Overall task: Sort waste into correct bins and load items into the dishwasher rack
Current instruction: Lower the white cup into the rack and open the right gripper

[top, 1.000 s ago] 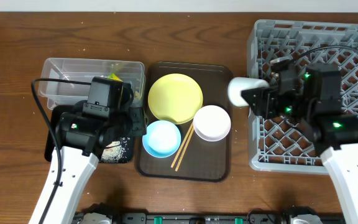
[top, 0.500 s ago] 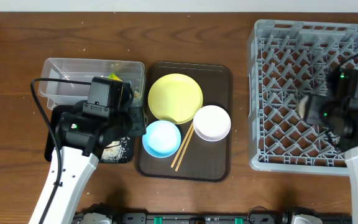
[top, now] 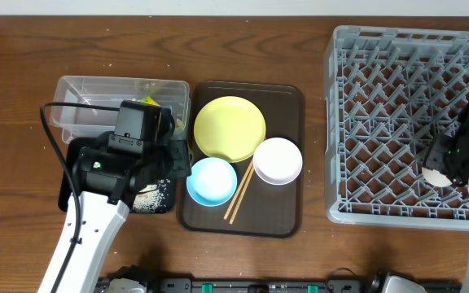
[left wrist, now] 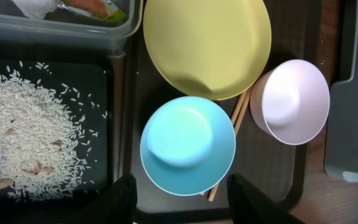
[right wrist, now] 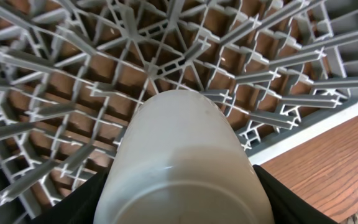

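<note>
My right gripper will release the small pale cup among the pegs near the grey dishwasher rack's front rim (top: 422, 177).
My right gripper (top: 442, 167) is shut on the small pale cup (right wrist: 182, 155) and holds it over the front right corner of the grey dishwasher rack (top: 381, 122); the cup shows in the overhead view (top: 435, 176). My left gripper (left wrist: 182, 202) is open and empty, just left of the light blue bowl (left wrist: 188, 144). The yellow plate (top: 230, 128), light blue bowl (top: 212, 181), white bowl (top: 278, 160) and chopsticks (top: 238, 194) lie on the brown serving tray (top: 287, 94). Rice crumbs (left wrist: 33, 140) lie in the black tray (top: 157, 203). The wrapper (left wrist: 95, 7) lies in the clear tub (top: 96, 89).
The rack's pegs (right wrist: 166, 56) stand close under the cup. The rack's front right corner rim (right wrist: 316, 127) borders bare wooden table (right wrist: 334, 168). My left arm (top: 112, 175) covers most of the black tray.
My right gripper has carried the cup from the rack's left edge rightward across the rack to its front right corner. The left arm has not moved.
</note>
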